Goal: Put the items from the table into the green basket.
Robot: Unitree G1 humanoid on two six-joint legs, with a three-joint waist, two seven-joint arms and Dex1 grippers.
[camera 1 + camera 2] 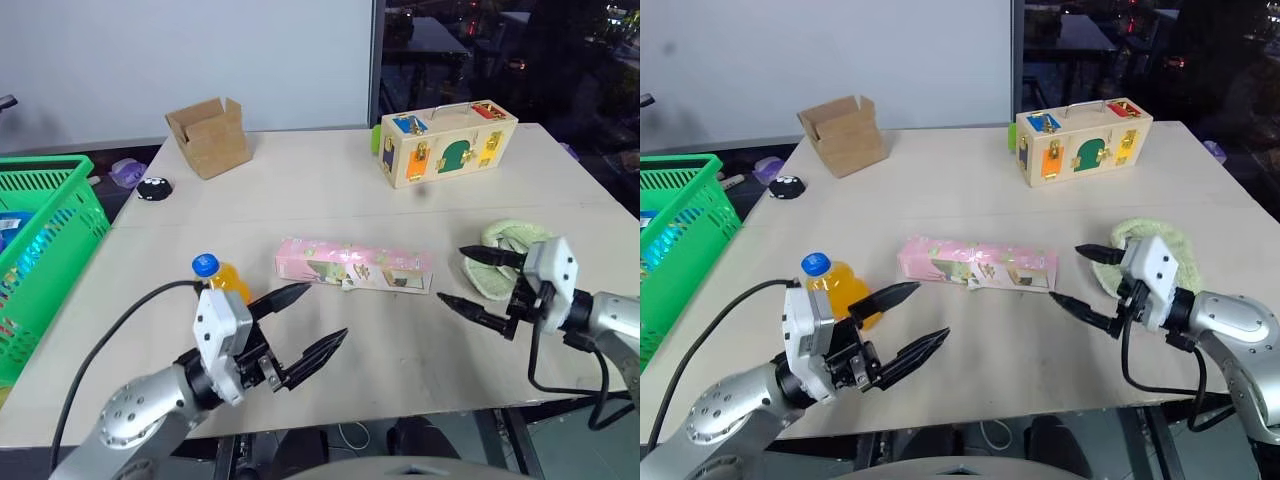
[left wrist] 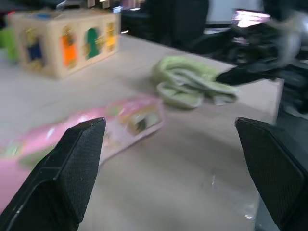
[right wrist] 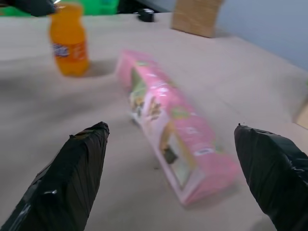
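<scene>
Next, I move my left gripper to the orange-drink bottle with the blue cap and close it on the bottle's body (image 1: 236,283) around its label.
On the pale table (image 1: 330,180) a small orange-drink bottle (image 1: 222,278) with a blue cap stands upright near the front left. A long pink carton (image 1: 353,264) lies flat to its right. My left gripper (image 1: 328,312) hovers open just in front of the bottle, with its fingers pointing toward the carton. My right gripper (image 1: 451,274) is open too, a short way off the carton's right end and aimed at it. Both hold nothing. The green basket (image 1: 45,250) stands off the table's left edge. In the right wrist view the carton (image 3: 173,125) lies ahead, with the bottle (image 3: 70,41) beyond it.
A crumpled green cloth (image 1: 510,240) lies just behind my right gripper. An open brown cardboard box (image 1: 210,135) and a wooden latch box (image 1: 447,140) stand at the back. A small black object (image 1: 153,188) sits at the table's left edge. The basket holds some blue items.
</scene>
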